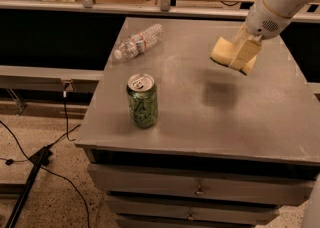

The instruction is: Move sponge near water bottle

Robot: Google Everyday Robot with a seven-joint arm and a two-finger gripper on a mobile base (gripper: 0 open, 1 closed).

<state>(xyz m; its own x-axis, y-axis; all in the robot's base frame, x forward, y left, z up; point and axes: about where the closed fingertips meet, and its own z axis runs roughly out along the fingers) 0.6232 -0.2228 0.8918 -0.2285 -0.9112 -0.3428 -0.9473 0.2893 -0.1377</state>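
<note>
Next, I set the sponge on the grey table [175,47] beside the water bottle's far end.
The pale yellow sponge [223,51] hangs in the air above the right part of the grey table [210,122], its shadow on the tabletop below. My gripper [245,54] is shut on the sponge, its pale fingers [246,51] clamped over the sponge's right half. The water bottle [137,41], clear with a white cap and reddish-blue label, lies on its side at the table's far left. The sponge is well to the right of the bottle.
A green soda can [142,100] stands upright on the table's front left. The table has drawers below its front edge. A counter with shelves runs behind. Cables [30,162] lie on the floor at the left.
</note>
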